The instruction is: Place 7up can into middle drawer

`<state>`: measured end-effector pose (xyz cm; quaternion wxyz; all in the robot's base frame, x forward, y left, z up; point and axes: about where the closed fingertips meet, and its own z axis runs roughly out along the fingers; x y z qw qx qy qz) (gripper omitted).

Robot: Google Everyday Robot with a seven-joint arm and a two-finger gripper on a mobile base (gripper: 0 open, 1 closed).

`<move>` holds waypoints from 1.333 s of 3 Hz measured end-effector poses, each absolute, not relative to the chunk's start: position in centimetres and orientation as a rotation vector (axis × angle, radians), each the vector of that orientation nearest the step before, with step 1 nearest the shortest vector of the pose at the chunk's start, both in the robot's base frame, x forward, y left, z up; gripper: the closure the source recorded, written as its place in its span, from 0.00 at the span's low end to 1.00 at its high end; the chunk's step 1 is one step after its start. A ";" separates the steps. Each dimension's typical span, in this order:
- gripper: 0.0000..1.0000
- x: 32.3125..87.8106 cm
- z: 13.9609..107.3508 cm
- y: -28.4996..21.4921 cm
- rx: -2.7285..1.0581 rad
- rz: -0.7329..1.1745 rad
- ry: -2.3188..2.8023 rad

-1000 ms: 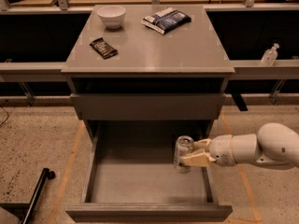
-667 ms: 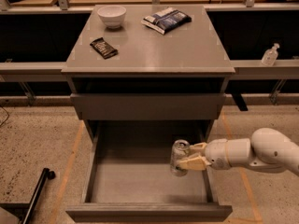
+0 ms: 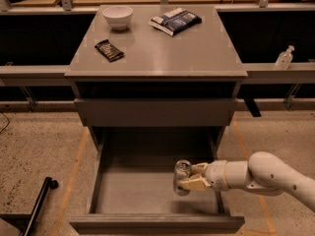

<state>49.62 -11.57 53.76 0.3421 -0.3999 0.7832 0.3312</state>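
Observation:
My gripper needs to let go of the 7up can on the grey bottom of the open middle drawer (image 3: 173, 191), toward the drawer's front side.
The 7up can (image 3: 181, 175) is a small silvery can, upright, held inside the open middle drawer (image 3: 142, 193) near its right side, just above or on the floor; I cannot tell which. My gripper (image 3: 189, 177) reaches in from the right on a white arm, its tan fingers (image 3: 196, 183) closed around the can. The drawer is pulled out, with a bare grey floor and low walls.
The upper grey drawer front (image 3: 155, 112) is closed. On the cabinet top sit a white bowl (image 3: 118, 16), a dark snack bar (image 3: 109, 50) and a blue-white chip bag (image 3: 174, 20). A clear bottle (image 3: 284, 58) stands on the right ledge. A black pole (image 3: 39, 200) lies on the floor at left.
My gripper has carried the can a little to the left and lower into the drawer.

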 end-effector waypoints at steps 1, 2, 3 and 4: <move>1.00 50.1 53.3 -11.7 -1.018 0.837 2.043; 1.00 51.0 52.3 -11.1 -1.050 0.821 1.984; 1.00 52.5 49.5 -10.3 -1.099 0.800 1.908; 0.85 53.3 46.6 -10.0 -1.115 0.794 1.867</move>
